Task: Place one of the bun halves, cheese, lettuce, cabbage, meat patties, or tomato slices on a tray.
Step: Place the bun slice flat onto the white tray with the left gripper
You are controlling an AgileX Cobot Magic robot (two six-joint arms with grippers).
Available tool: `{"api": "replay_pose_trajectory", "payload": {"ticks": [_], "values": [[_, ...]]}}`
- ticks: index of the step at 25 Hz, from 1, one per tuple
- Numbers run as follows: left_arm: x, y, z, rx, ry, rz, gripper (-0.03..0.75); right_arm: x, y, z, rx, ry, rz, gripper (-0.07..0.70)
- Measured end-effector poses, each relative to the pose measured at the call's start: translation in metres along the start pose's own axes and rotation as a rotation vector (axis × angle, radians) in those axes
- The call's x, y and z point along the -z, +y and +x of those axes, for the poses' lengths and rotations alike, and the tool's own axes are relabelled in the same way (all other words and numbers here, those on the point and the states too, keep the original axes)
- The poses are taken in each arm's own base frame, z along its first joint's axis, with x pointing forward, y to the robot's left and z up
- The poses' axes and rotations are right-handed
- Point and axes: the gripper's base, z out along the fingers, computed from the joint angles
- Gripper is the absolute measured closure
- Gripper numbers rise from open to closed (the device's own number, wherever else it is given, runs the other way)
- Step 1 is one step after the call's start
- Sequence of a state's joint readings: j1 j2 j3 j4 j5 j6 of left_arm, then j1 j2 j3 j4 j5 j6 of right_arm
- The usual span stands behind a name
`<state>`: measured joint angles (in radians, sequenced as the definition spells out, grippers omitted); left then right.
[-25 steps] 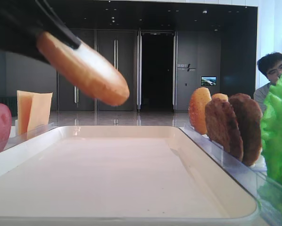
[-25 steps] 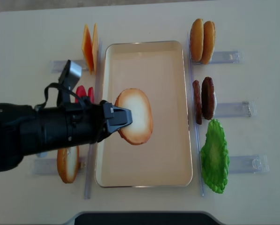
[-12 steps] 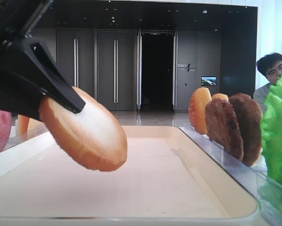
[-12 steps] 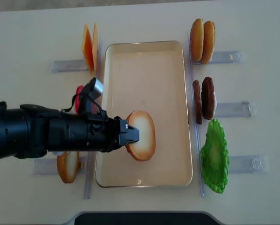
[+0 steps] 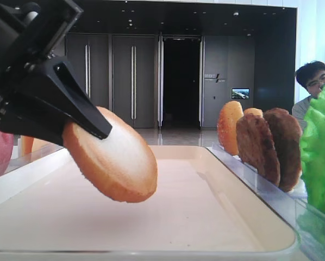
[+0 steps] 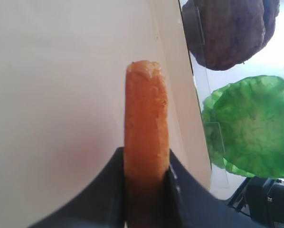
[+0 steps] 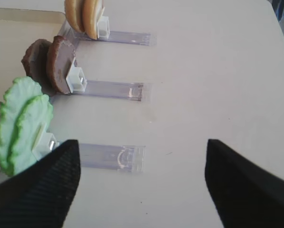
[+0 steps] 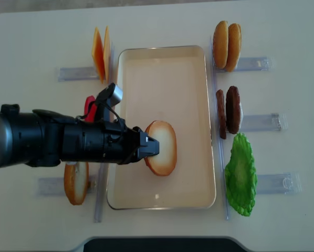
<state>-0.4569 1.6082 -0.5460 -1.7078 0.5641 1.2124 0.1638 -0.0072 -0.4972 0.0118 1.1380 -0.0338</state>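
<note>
My left gripper needs to put the bun half down on the front half of the cream tray [image 8: 155,157], across from the lettuce. The bun half now hangs low over the tray.
My left gripper [image 8: 149,148] is shut on a bun half [image 8: 163,148], which hangs tilted, pale face up, low over the cream tray [image 8: 162,73]. From the low exterior view the bun half [image 5: 116,163] nearly meets the tray [image 5: 195,217]; contact cannot be told. The left wrist view shows the bun half [image 6: 146,109] edge-on between the jaws of the gripper [image 6: 146,159]. My right gripper [image 7: 141,147] is open above bare table. Cheese [image 8: 100,52], tomato slices [image 8: 90,107], meat patties [image 8: 228,110] and lettuce [image 8: 241,176] stand in holders. Cabbage is not distinguishable.
Two more bun halves [image 8: 226,46] stand at the back right, another [image 8: 75,182] at the front left. Clear plastic holders [image 7: 111,157] flank both long sides of the tray. A person [image 5: 313,84] sits behind the table at the right.
My left gripper has brought the bun half down from above the tray to just over its floor, and moved it towards the tray's front end. The right gripper's view has no earlier frame.
</note>
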Motion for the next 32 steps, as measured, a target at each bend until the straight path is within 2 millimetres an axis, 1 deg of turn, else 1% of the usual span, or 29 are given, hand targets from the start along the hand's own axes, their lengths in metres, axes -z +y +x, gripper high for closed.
{"api": "replay_pose_trajectory", "payload": {"ticks": [9, 32], "values": [[-0.0009, -0.0003, -0.0011, -0.043, 0.001, 0.003, 0.577, 0.0000, 0.0001, 0.0000, 0.000, 0.000, -0.001, 0.086], [-0.0031, 0.0062, -0.0030, -0.041, -0.011, -0.054, 0.577, 0.0000, 0.0001, 0.0000, 0.000, 0.000, -0.001, 0.086]]}}
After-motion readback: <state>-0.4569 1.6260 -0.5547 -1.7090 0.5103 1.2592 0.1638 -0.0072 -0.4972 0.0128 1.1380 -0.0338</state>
